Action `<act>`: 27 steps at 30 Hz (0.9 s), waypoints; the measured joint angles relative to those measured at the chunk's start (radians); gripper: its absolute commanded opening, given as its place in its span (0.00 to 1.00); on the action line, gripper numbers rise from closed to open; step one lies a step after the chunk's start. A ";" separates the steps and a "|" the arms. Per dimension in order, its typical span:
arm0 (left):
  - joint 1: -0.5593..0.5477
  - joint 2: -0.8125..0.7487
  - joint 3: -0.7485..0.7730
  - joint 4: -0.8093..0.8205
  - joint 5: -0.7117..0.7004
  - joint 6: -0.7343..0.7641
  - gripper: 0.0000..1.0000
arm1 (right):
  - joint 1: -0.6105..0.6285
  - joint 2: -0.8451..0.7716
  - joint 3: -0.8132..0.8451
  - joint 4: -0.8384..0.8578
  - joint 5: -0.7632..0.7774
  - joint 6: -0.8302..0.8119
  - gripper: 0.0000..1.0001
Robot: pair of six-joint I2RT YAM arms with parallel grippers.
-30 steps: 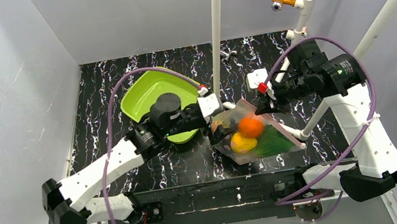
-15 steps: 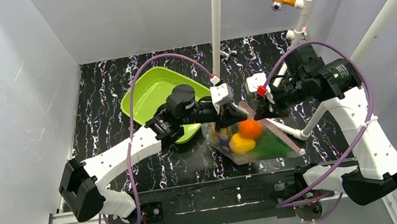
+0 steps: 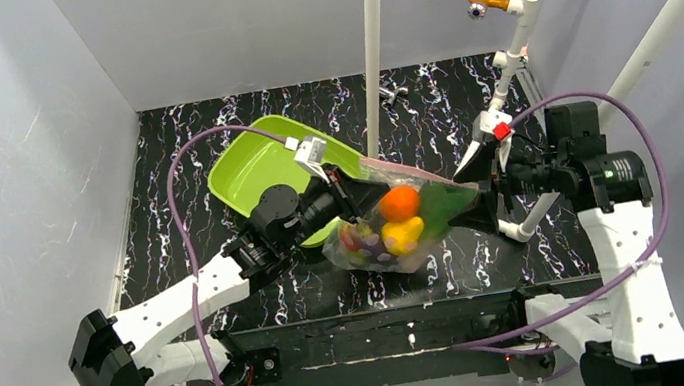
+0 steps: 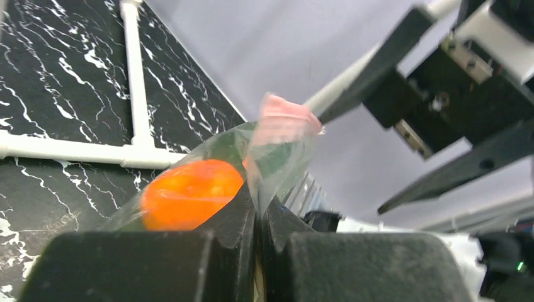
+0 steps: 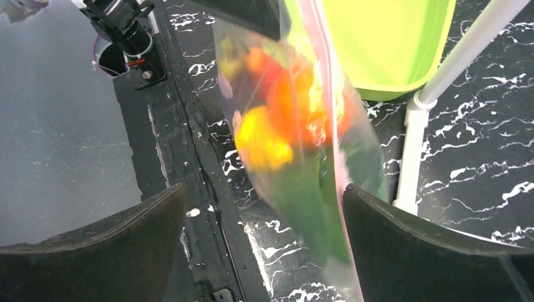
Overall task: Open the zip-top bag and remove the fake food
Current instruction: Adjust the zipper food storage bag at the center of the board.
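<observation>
The bag's zip crosses my right gripper's open fingers; it should pinch the bag's side [image 5: 302, 204] below, leaving the zip clear.
The zip-top bag [image 3: 380, 238] hangs tilted above the black marbled table, its pinkish zip strip [image 3: 395, 164] along the top. Inside it the fake food shows: an orange [image 3: 400, 202], a yellow lemon [image 3: 403, 235] and a leafy green [image 3: 443, 204]. My left gripper [image 3: 350, 192] is shut on the bag's upper left edge; the left wrist view shows plastic pinched between its jaws [image 4: 258, 211], next to the orange [image 4: 189, 192]. At the bag's right end my right gripper [image 3: 475, 189] stands open. The bag [image 5: 302, 189] hangs between its fingers without being gripped.
A lime-green tray [image 3: 258, 164] lies at the back left, just behind the left gripper. A white upright pipe [image 3: 372, 47] rises behind the bag, and a white pipe frame [image 3: 533, 212] with small taps runs along the right. A black rail [image 3: 388, 333] edges the table's front.
The left gripper shut on the bag's edge and drew it left toward the tray. The right gripper opened, let go of the bag and backed off to the right.
</observation>
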State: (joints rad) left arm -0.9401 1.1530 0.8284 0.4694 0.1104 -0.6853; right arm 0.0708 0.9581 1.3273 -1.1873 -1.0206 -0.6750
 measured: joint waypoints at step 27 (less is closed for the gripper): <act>-0.005 -0.210 -0.129 0.054 -0.188 -0.193 0.00 | -0.183 -0.031 -0.427 0.589 -0.153 0.356 0.98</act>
State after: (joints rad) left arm -0.9447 0.9432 0.6998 0.5236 -0.0776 -0.8780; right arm -0.1123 0.9272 0.9005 -0.5983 -1.1732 -0.3195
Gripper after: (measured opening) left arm 0.007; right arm 0.983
